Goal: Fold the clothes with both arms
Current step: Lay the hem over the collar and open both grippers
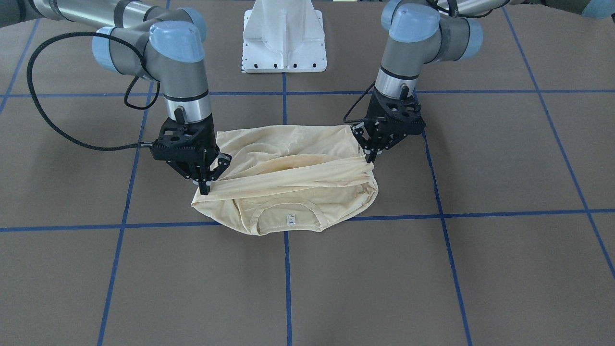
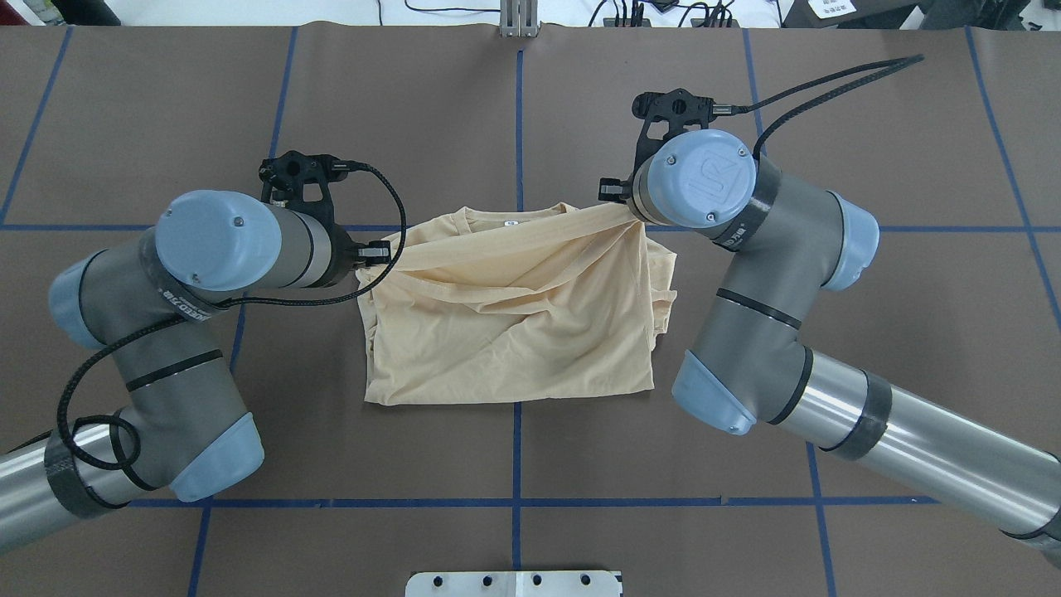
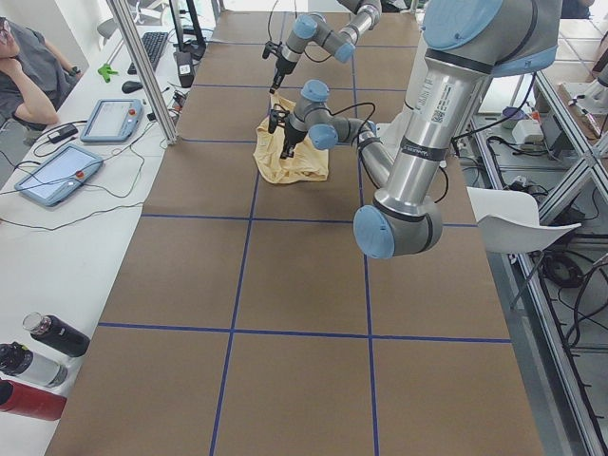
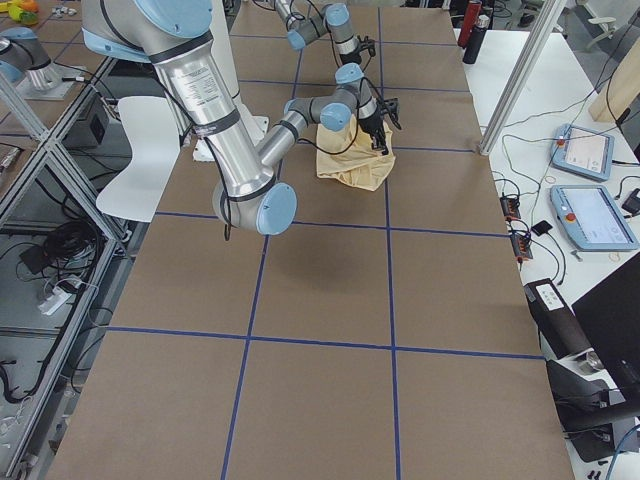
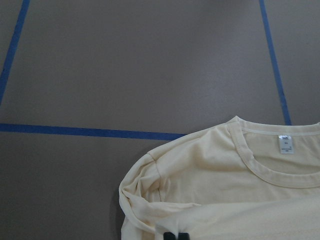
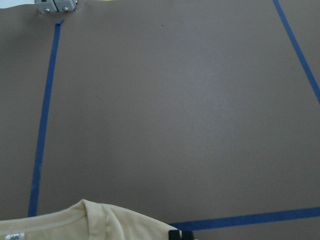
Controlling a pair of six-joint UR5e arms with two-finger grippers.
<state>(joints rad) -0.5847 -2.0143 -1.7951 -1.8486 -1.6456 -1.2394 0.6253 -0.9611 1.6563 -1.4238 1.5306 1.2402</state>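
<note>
My left gripper needs to let go of the end of the piece of cloth on the T-shirt's outer shoulder edge (image 1: 377,188) (image 5: 130,191), just short of the blue tape.
The cream-yellow T-shirt (image 1: 293,187) lies partly folded on the brown table, its collar and white label (image 1: 290,220) towards the far side from the robot. A band of fabric is stretched across it between the two grippers. My left gripper (image 1: 370,161) is shut on the shirt's edge at one side; it also shows in the overhead view (image 2: 375,253). My right gripper (image 1: 204,188) is shut on the other end of the band, partly hidden under its wrist in the overhead view (image 2: 615,207). The left wrist view shows the collar (image 5: 280,165) and the closed fingertips (image 5: 171,235). The print is hidden.
The white pedestal base (image 1: 284,43) stands behind the shirt on the robot's side. Blue tape lines (image 1: 287,278) cross the brown table. Tablets (image 3: 57,173) and bottles (image 3: 38,366) lie on a side bench, where a person (image 3: 24,71) sits.
</note>
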